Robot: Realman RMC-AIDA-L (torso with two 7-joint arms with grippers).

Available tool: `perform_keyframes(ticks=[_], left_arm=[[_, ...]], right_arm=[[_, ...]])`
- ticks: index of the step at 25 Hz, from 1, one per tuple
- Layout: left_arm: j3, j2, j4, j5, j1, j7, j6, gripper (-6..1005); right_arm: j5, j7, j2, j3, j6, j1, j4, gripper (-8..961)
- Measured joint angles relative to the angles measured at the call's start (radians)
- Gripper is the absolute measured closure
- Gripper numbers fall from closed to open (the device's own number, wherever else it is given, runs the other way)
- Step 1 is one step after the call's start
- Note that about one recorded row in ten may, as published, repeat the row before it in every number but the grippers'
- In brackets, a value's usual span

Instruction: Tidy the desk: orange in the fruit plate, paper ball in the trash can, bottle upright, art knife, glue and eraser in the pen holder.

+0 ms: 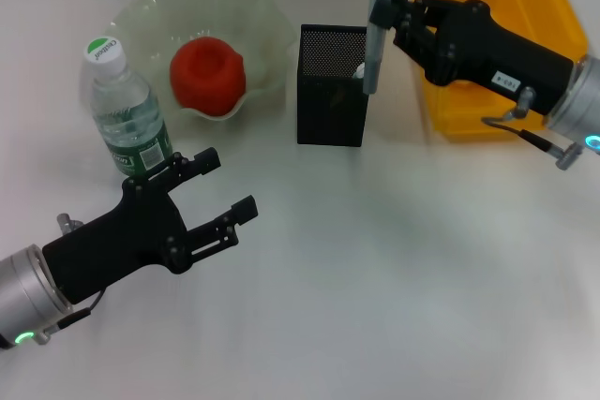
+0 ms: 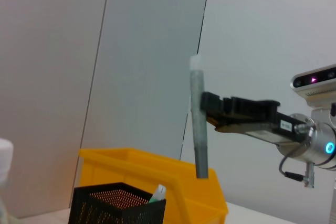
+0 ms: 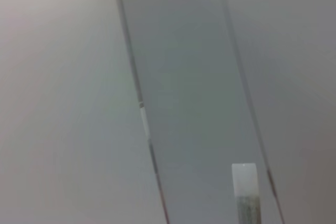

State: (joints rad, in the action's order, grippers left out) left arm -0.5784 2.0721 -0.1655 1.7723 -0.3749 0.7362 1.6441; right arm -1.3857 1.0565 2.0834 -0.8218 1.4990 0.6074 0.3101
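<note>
I will use my right gripper to bring the art knife inside the pen holder's front corner [image 1: 306, 63] nearest the fruit plate and let go of it there. The art knife now hangs just beside the pen holder, on the side toward the trash can.
The orange [image 1: 207, 75] lies in the pale-green fruit plate [image 1: 141, 16] at the back left. The bottle [image 1: 127, 110] stands upright in front of the plate. My left gripper [image 1: 230, 183] is open and empty, low over the table just right of the bottle. My right gripper [image 1: 380, 11] is shut on a long grey art knife [image 1: 373, 39] and holds it upright, its lower end just to the right of the black mesh pen holder [image 1: 331, 105]. The left wrist view shows the art knife [image 2: 198, 129] hanging beside the pen holder [image 2: 118, 205], on the side toward the trash can. The paper ball and the eraser are out of view.
The yellow trash can [image 1: 450, 110] stands right of the pen holder, under my right arm. A white-and-green item [image 2: 158, 192] sticks up inside the pen holder. The right wrist view shows only the art knife's white end [image 3: 245, 182] against a wall.
</note>
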Motion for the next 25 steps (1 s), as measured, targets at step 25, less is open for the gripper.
perform_keyframes(ticks=[25], left_arm=[[0.003,0.002,0.035,-0.005,-0.005,-0.002,0.001,217]], right_arm=[[0.107,0.002,0.004,-0.022,-0.326,0.154,-0.084,817]])
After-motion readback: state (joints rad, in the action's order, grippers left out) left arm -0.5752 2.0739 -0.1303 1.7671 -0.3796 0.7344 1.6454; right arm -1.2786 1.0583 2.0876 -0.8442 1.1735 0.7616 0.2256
